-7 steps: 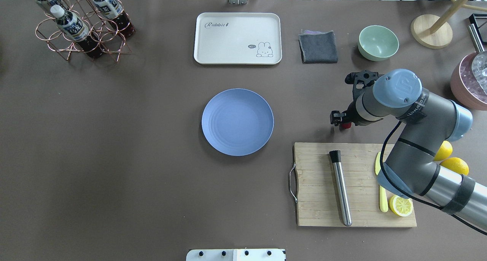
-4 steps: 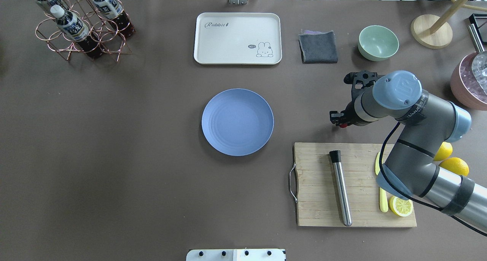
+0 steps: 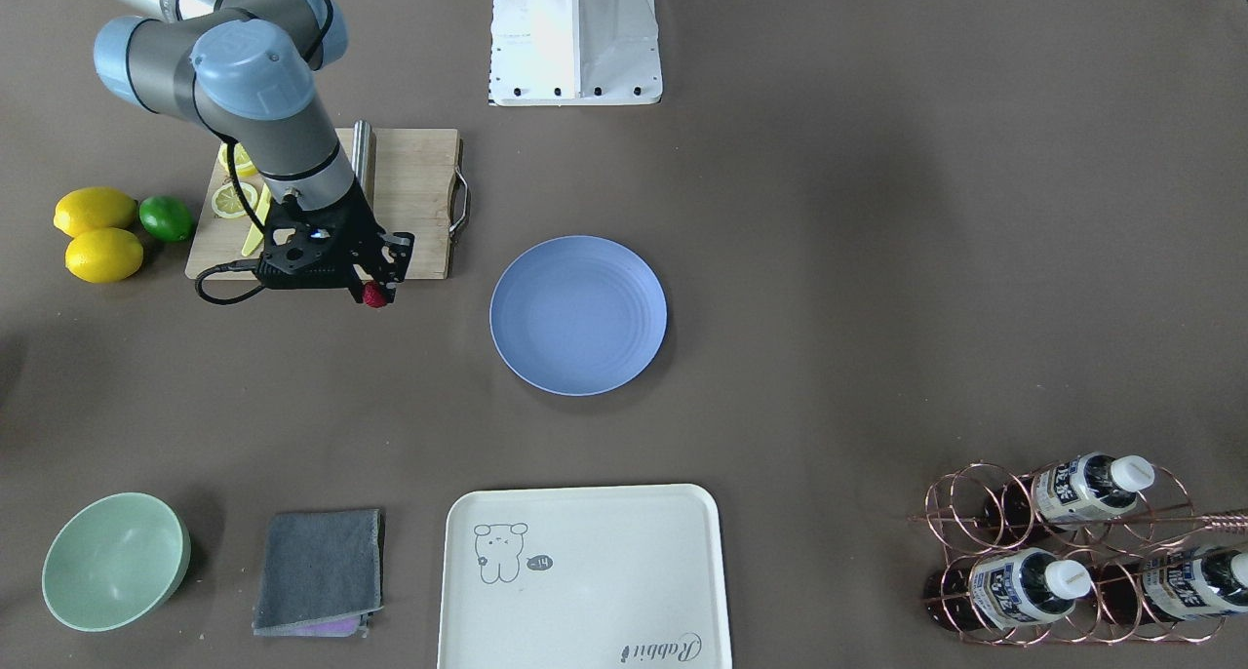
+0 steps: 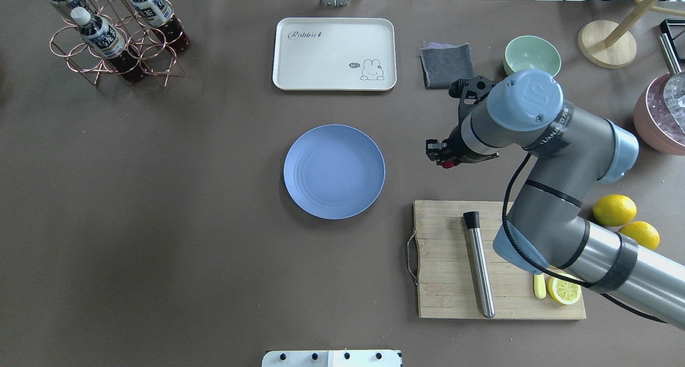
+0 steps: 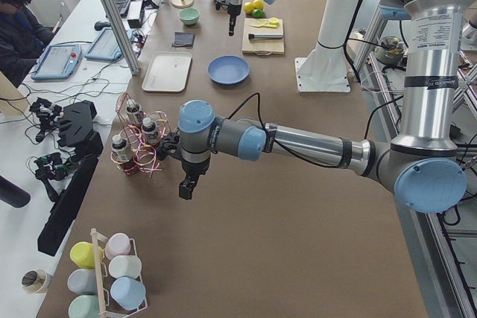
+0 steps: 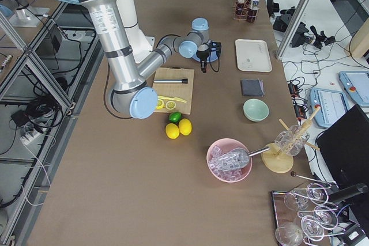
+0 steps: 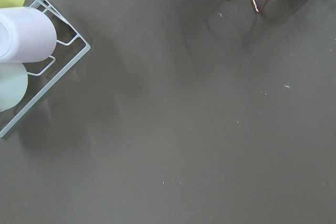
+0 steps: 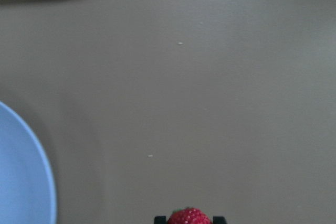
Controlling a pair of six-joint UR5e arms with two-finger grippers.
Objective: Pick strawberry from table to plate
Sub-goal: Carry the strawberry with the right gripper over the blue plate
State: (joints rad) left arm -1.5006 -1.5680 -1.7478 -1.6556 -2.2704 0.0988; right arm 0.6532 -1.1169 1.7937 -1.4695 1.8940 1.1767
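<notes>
My right gripper should release the strawberry near the middle of the periwinkle plate [image 3: 578, 312].
The strawberry [image 4: 448, 165] is a small dark-red berry held off the table [image 4: 160, 206] in my right gripper [image 4: 444, 160], which is shut on it. In the front-facing view the strawberry [image 3: 374, 295] hangs just in front of the cutting board's corner. The right wrist view shows the strawberry [image 8: 190, 217] between two black fingertips [image 8: 160, 219]. The periwinkle plate [image 4: 334, 171] lies bare on the table, about a hand's width left of the gripper. My left gripper [image 5: 185, 190] shows only in the exterior left view, above bare table near the bottle rack; I cannot tell its state.
A wooden cutting board [image 4: 447, 281] with a metal muddler [image 4: 480, 270] and a lemon slice [image 4: 564, 290] lies under the right arm. Lemons [image 4: 614, 209], a lime [image 3: 166, 217], a green bowl [image 4: 530, 50], a grey cloth [image 4: 444, 65], a cream tray [image 4: 334, 54] and a bottle rack [image 4: 115, 40] ring the plate.
My right arm has swung left and a little farther from the robot, carrying the strawberry closer to the plate. The plate and the other objects have stayed put.
</notes>
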